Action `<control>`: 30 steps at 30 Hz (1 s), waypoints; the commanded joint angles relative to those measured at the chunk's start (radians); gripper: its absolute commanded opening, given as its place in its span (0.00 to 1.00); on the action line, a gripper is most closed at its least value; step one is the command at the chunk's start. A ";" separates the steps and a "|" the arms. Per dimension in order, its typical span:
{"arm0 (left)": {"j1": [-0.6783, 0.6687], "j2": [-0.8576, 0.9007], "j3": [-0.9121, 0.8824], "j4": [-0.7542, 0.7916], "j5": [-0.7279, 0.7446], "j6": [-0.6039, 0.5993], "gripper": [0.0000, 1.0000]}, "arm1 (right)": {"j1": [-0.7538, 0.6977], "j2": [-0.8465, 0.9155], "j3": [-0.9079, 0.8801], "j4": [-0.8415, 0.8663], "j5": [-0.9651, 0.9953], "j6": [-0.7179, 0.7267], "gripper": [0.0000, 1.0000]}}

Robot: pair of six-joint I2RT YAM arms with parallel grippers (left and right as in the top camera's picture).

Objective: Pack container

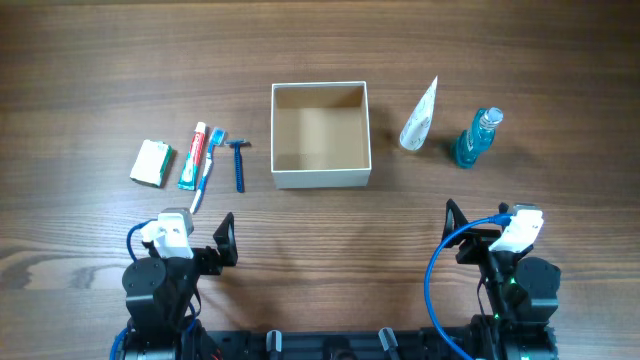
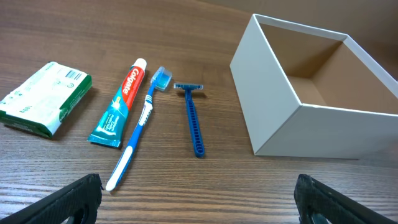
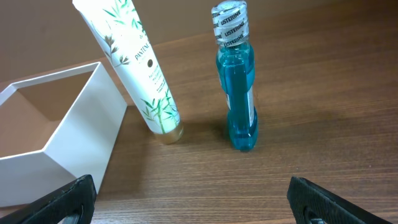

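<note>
The blue mouthwash bottle will be gripped with my right gripper by the bottle's neck [image 1: 484, 125] [image 3: 235, 53], just below its cap.
The container [image 1: 320, 178], a square white box with a tan-brown inside, stands empty at the table's middle; it also shows in the left wrist view [image 2: 298, 124] and the right wrist view [image 3: 68, 149]. Left of it lie a green-white soap pack [image 1: 152, 162], a toothpaste tube [image 1: 192, 156], a toothbrush [image 1: 206, 170] and a blue razor [image 1: 239, 163]. Right of it are a white tube [image 1: 420, 115] and a blue mouthwash bottle [image 1: 477, 137]. My left gripper [image 1: 180, 228] [image 2: 199, 199] is open and empty, near the toothbrush handle. My right gripper [image 1: 495, 222] [image 3: 189, 199] is open and empty, short of the bottle.
In the left wrist view the soap [image 2: 45, 98], toothpaste [image 2: 121, 102], toothbrush [image 2: 140, 127] and razor [image 2: 194, 118] lie side by side. In the right wrist view the white tube [image 3: 140, 68] leans and the bottle [image 3: 236, 81] stands upright. Bare wood lies between the items and both arms.
</note>
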 commanded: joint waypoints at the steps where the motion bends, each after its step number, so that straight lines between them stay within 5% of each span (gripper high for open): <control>1: 0.007 -0.009 -0.011 0.000 0.027 0.012 1.00 | -0.004 -0.013 -0.001 0.002 -0.016 0.008 1.00; 30: 0.007 -0.009 -0.011 0.000 0.027 0.012 1.00 | -0.004 -0.013 -0.001 0.005 0.007 0.006 1.00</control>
